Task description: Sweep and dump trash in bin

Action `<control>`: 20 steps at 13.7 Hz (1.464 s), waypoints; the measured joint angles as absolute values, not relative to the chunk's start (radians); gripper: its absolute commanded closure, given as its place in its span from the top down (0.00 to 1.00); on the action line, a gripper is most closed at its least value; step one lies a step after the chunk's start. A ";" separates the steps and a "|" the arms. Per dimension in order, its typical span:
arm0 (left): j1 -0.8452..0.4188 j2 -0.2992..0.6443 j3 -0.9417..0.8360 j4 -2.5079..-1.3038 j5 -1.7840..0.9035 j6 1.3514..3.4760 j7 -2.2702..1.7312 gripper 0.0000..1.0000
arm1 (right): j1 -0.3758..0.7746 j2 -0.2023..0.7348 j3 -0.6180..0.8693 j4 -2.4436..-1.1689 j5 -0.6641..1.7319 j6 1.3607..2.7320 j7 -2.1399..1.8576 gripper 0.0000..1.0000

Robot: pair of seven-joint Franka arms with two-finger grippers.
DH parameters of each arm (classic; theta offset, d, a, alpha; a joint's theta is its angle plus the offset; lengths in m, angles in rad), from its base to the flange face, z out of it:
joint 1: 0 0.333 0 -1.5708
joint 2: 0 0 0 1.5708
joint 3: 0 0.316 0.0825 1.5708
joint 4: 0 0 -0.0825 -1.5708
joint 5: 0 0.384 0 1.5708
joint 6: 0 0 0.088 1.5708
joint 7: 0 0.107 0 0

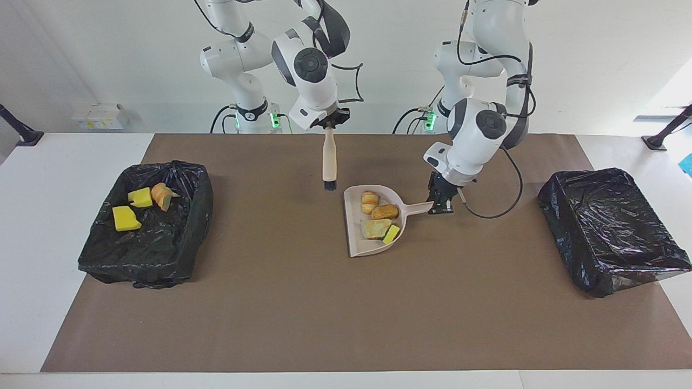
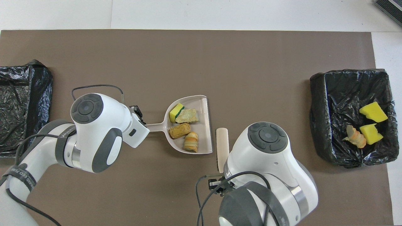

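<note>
I will set the beige brush down on the brown mat, on the near side of the dustpan [image 2: 201, 188], using my right gripper.
A beige dustpan [image 1: 357, 229] at mid-table holds several pieces of trash: a green-backed yellow sponge [image 1: 391, 233], a tan lump [image 1: 376, 227], a brown lump [image 1: 385, 212] and a striped bread piece [image 1: 369, 201]. My left gripper [image 1: 439, 207] is shut on the dustpan's handle [image 2: 154, 126]. My right gripper [image 1: 330, 125] is shut on the end of a beige brush [image 1: 328, 156], which points roughly level to the front with its black bristles above the mat, beside the pan's open edge. A black-lined bin [image 1: 97, 254] at the right arm's end holds two yellow sponges [image 1: 125, 219] and an orange scrap [image 1: 162, 195].
A second black-lined bin [image 1: 611, 229] stands at the left arm's end, with no trash showing in it. A brown mat [image 1: 335, 313] covers the table between the bins. A cable loops from the left wrist beside the dustpan handle.
</note>
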State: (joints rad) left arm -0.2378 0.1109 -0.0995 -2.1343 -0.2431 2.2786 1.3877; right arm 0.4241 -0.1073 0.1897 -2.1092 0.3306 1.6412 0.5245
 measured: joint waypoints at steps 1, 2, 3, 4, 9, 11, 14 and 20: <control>-0.219 0.113 -0.099 -2.134 -0.285 2.292 1.448 0.00 | 0.442 -0.121 0.191 -2.143 0.335 1.661 0.544 0.00; -0.206 0.115 -0.099 -2.134 -0.317 2.301 1.490 0.00 | 0.464 -0.128 0.192 -2.178 0.342 1.701 0.564 0.00; -0.199 0.117 -0.099 -2.134 -0.344 2.305 1.519 0.00 | 0.492 -0.129 0.192 -2.211 0.351 1.757 0.580 0.00; -0.195 0.117 -0.099 -2.134 -0.362 2.308 1.534 0.00 | 0.520 -0.127 0.193 -2.237 0.359 1.803 0.590 0.00; -0.189 0.118 -0.098 -2.134 -0.272 2.347 1.552 0.04 | 0.582 -0.102 0.195 -2.289 0.378 1.908 0.601 0.00; -0.191 0.118 -0.101 -2.133 -0.216 2.361 1.533 0.07 | 0.596 -0.084 0.195 -2.299 0.383 1.950 0.601 0.00; -0.215 0.118 -0.109 -2.133 -0.064 2.367 1.394 0.10 | 0.643 -0.028 0.196 -2.306 0.412 2.053 0.602 0.00; -0.258 0.120 -0.108 -2.133 0.037 2.368 1.303 0.43 | 0.654 -0.011 0.196 -2.315 0.413 2.059 0.602 0.00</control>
State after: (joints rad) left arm -0.2580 0.1196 -0.1083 -2.1327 0.0366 2.3681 1.3033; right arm 0.6537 -0.0113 0.1957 -2.3148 0.4126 2.0590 0.6023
